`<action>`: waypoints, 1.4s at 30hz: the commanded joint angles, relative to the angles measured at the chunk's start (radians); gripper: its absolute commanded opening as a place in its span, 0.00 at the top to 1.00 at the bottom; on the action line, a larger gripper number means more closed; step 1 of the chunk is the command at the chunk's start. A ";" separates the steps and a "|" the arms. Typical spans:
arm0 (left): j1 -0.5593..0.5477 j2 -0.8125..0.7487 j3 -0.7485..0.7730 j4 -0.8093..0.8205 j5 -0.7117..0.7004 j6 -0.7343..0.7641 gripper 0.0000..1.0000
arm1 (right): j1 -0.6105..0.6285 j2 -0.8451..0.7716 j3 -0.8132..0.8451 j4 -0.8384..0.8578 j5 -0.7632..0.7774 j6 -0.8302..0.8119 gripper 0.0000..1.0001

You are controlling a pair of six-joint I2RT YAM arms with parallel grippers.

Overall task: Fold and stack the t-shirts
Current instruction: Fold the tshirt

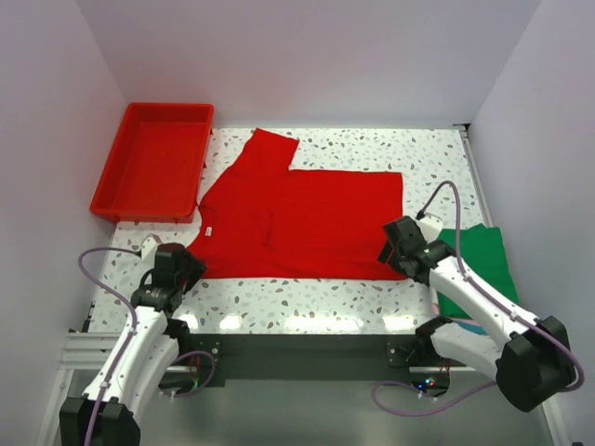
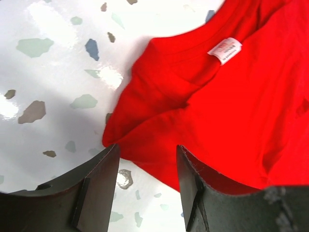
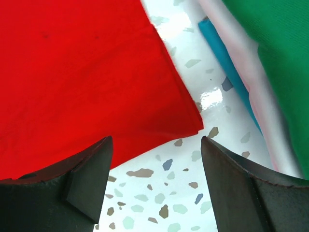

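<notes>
The red t-shirt is creased beside its white label, so the robot's left gripper should pinch the t-shirt's near corner (image 2: 129, 149) and pull it tight before it takes the far sleeve.
A bright red t-shirt (image 1: 307, 223) lies flat in the middle of the table, partly folded, with one sleeve sticking out at the far left. Its white neck label (image 2: 225, 50) shows in the left wrist view. My left gripper (image 1: 191, 265) (image 2: 147, 147) is open at the shirt's near left corner; the red hem runs just beyond its fingertips. My right gripper (image 1: 390, 243) (image 3: 156, 140) is open just off the near right corner (image 3: 195, 126), with bare table between its fingers. At the right, a folded green t-shirt (image 1: 483, 255) (image 3: 275, 43) lies on pink (image 3: 246, 63) and teal (image 3: 217, 43) ones.
A rigid red plastic tray (image 1: 158, 158) stands at the far left, holding nothing. White walls close in the table on the left, back and right. The speckled table top (image 1: 307, 297) shows bare between the red shirt and the arm bases.
</notes>
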 commanded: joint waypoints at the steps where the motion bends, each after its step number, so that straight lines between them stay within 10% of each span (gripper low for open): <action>1: -0.008 0.028 -0.004 -0.009 -0.067 -0.032 0.44 | -0.067 0.051 -0.010 0.054 -0.070 -0.039 0.23; 12: -0.009 0.112 -0.021 0.058 -0.088 -0.014 0.43 | -0.219 0.121 -0.075 0.162 -0.227 -0.053 0.24; 20: -0.009 0.177 -0.032 0.120 -0.106 0.003 0.65 | -0.238 0.152 -0.076 0.177 -0.219 -0.053 0.30; 24: -0.009 0.197 -0.024 0.137 -0.102 0.016 0.85 | -0.250 0.152 -0.084 0.192 -0.222 -0.053 0.41; 31: -0.009 0.155 0.039 0.063 -0.102 0.011 1.00 | -0.265 0.180 -0.061 0.203 -0.296 -0.101 0.93; 42: -0.009 -0.027 0.123 -0.164 -0.103 -0.084 1.00 | -0.288 -0.041 -0.036 0.016 -0.392 -0.136 0.98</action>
